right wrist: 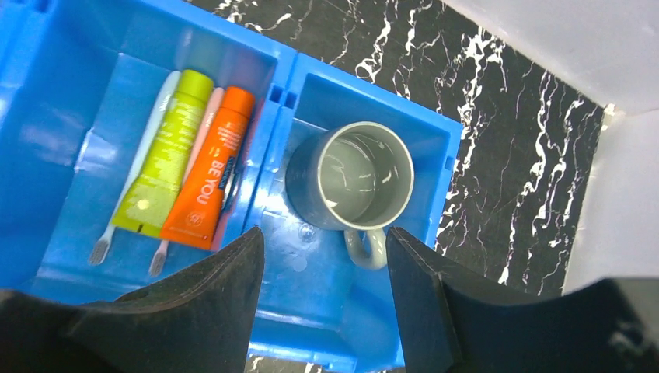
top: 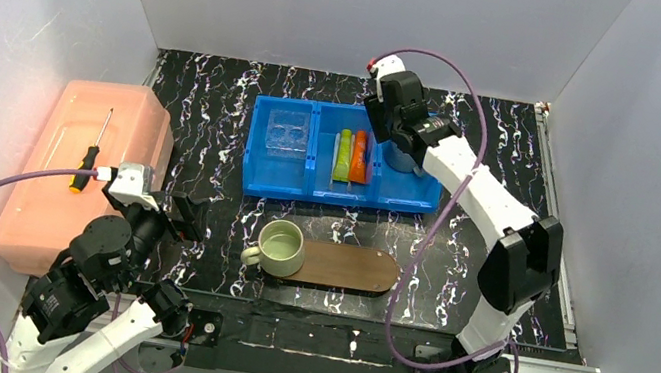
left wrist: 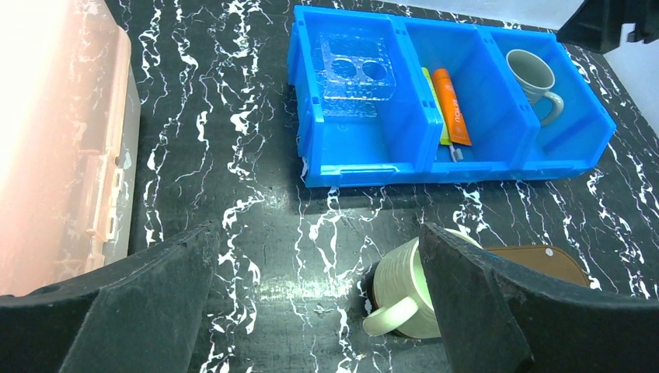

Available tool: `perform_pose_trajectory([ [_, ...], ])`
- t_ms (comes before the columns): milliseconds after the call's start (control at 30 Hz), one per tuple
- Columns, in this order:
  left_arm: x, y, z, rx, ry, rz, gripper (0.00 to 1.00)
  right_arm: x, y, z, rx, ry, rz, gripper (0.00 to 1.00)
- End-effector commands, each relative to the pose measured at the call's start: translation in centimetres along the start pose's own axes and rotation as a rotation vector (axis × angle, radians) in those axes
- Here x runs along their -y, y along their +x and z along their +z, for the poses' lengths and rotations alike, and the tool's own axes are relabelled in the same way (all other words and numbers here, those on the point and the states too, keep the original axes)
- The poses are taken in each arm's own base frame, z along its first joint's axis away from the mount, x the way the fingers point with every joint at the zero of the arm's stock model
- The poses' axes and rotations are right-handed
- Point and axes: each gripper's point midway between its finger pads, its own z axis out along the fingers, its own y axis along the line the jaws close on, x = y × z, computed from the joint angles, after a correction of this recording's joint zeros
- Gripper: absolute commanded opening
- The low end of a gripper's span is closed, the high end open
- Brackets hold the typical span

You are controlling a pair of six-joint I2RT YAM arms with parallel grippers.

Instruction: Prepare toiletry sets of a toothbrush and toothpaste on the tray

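My right gripper is going to close its fingers on the grey mug's rim [top: 387, 148] [right wrist: 320, 187], on the side that faces toward the orange tube.
The lime-green tube [right wrist: 163, 167] and the orange tube [right wrist: 208, 175] lie side by side in the blue bin's middle compartment. One pale toothbrush [right wrist: 140, 155] lies left of the green tube. A second [right wrist: 206, 116] shows between the tubes. The dark-brown tray [top: 353, 268] lies at the table's front and carries a pale green mug [top: 282, 247] on its left end. My right gripper [right wrist: 325, 237] is open and empty above the bin's right compartment, over a grey mug [right wrist: 361, 175]. My left gripper [left wrist: 317, 241] is open and empty, high above the table, left of the green mug [left wrist: 400, 291].
The blue three-compartment bin [top: 271, 182] stands behind the tray, with a clear plastic holder [top: 288, 131] in its left compartment. A pink lidded box [top: 60, 202] with a screwdriver [top: 92, 152] on top sits at the left edge. White walls close in on three sides.
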Motion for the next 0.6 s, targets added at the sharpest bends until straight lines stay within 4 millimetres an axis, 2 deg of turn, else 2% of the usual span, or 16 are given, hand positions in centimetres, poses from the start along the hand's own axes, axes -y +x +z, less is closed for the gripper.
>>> perform_pose_trajectory([
  [0, -0.6, 0.0, 0.0, 0.012, -0.028, 0.007, 0.99, 1.3, -1.0, 2.4, 0.025, 0.008, 0.098, 0.66],
  [233, -0.6, 0.0, 0.0, 0.01, -0.026, 0.006, 0.99, 2.2, 0.9, 5.2, -0.029, -0.011, 0.153, 0.63],
  [567, -0.6, 0.1, 0.2, 0.003, -0.035, 0.017, 0.99, 1.6, 2.8, 8.4, -0.089, -0.06, 0.187, 0.57],
])
